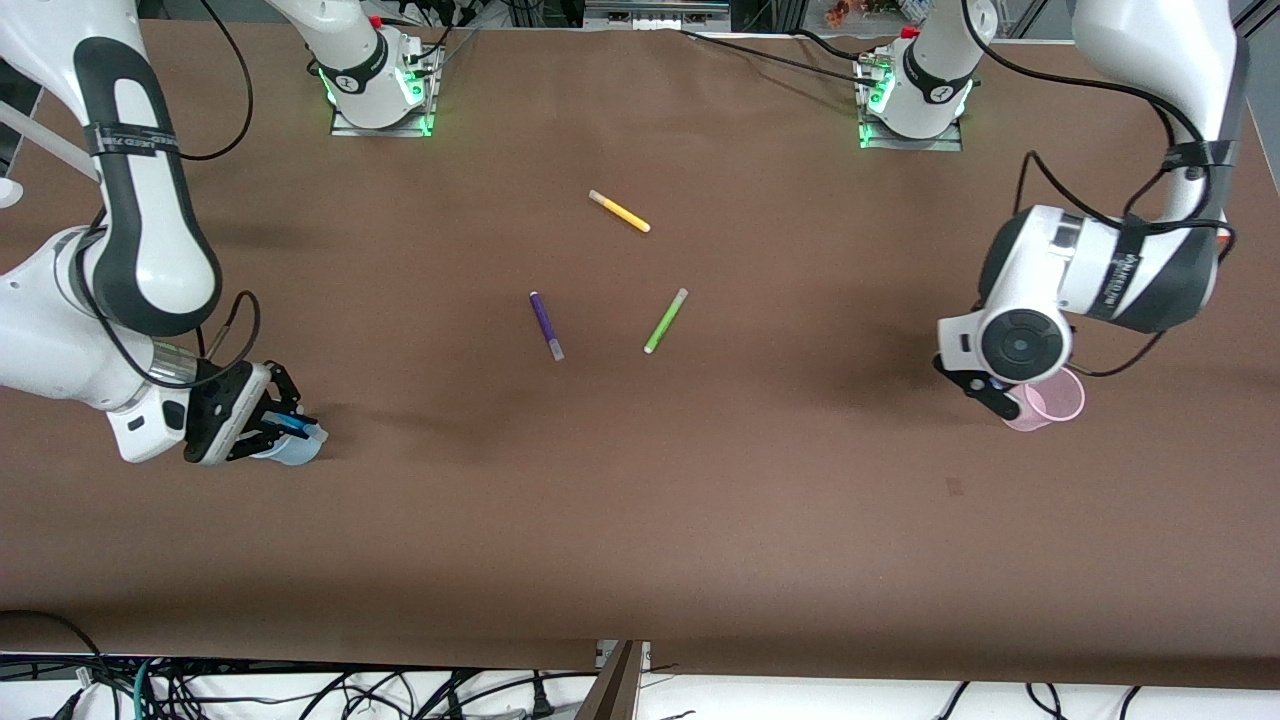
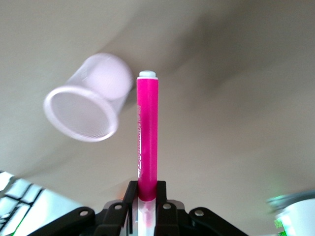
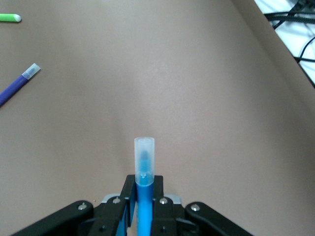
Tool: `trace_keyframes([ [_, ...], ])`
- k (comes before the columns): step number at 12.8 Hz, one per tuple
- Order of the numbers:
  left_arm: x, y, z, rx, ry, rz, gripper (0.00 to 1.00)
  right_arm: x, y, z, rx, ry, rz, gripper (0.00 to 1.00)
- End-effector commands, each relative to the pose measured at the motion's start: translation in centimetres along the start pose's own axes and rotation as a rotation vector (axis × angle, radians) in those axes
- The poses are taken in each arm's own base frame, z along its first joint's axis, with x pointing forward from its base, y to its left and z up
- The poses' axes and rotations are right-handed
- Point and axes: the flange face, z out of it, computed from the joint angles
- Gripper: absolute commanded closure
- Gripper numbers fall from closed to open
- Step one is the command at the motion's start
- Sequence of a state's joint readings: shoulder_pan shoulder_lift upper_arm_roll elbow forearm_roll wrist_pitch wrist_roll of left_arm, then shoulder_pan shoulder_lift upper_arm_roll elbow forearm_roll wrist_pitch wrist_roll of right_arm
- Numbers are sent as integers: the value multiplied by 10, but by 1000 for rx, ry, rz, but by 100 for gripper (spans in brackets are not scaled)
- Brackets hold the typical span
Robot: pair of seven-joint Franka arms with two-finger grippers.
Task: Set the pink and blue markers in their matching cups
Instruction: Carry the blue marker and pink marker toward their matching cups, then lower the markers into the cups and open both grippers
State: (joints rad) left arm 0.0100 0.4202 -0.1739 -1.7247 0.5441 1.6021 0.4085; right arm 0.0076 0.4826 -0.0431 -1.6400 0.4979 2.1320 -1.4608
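My right gripper needs to release the bright blue marker inside the light blue cup [image 1: 281,433], which sits just a little way below the fingers of that gripper.
My left gripper [image 1: 988,392] is shut on the magenta-pink marker [image 2: 147,132], gripping it near its pale cap. It hangs beside the pale pink cup [image 1: 1047,400] at the left arm's end of the table. In the left wrist view [image 2: 146,191] the marker's tip lies next to the pink cup [image 2: 87,104], outside its rim. My right gripper [image 1: 272,420] is shut on the bright blue marker [image 3: 144,162], clear cap pointing outward. It hangs over the light blue cup [image 1: 296,448] at the right arm's end. That cup is hidden in the right wrist view [image 3: 144,186].
Three other markers lie mid-table: a yellow marker [image 1: 620,212] nearest the bases, a purple marker [image 1: 546,325] and a lime-green marker [image 1: 665,321] beside it. The purple marker [image 3: 17,83] and green marker [image 3: 10,18] also show in the right wrist view. Cables hang past the front edge.
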Motion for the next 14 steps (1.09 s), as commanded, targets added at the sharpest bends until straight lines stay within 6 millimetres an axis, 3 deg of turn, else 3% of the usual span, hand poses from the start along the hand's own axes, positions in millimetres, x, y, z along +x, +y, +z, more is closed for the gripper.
trace_keyframes([
  [1, -10, -23, 3, 81, -67, 58, 100, -19, 10, -6, 28, 78, -49, 100],
  [3, -7, -36, 10, 154, -135, 120, 100, -37, 19, -2, 34, 151, -65, 100],
  [6, -5, -76, 28, 116, -178, 182, 100, -52, 24, 2, 35, 202, -71, 100],
  [14, 23, -78, 64, 154, -269, 212, 100, -99, 32, 12, 72, 304, -93, 100],
])
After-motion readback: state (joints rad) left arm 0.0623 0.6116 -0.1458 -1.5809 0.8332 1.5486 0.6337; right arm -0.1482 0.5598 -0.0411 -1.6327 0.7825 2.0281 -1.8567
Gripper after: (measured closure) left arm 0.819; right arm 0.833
